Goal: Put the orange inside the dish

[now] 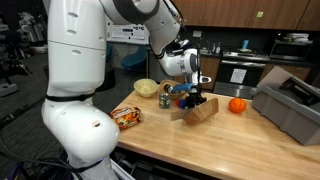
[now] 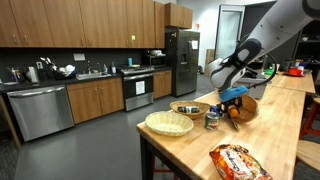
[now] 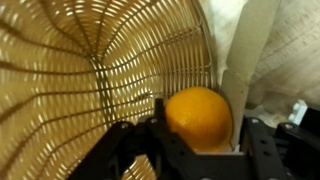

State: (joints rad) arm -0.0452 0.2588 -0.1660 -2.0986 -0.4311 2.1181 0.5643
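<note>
Next, my gripper needs to keep hold of the small orange and lift it clear of the tipped woven tan dish [image 1: 218,127]; it's too early to let go of the orange.
In the wrist view the small orange [image 3: 198,118] sits between my gripper's [image 3: 197,135] two black fingers, which are closed on it. The woven tan dish [image 3: 90,80] fills the left of that view, very close, with the orange at its rim. In both exterior views my gripper [image 1: 195,97] [image 2: 232,100] hangs low over the tan-brown dish [image 1: 203,112] [image 2: 247,108] on the wooden counter. The dish looks tilted. The orange is hidden in the first exterior view.
A larger orange ball [image 1: 237,105] lies to the side of the dish. A pale woven bowl [image 1: 146,88] [image 2: 168,122], a can [image 1: 165,100] [image 2: 212,120], a dark bowl [image 2: 188,108] and a snack bag [image 1: 127,117] [image 2: 235,162] are on the counter. A grey bin [image 1: 290,105] stands at the counter's end.
</note>
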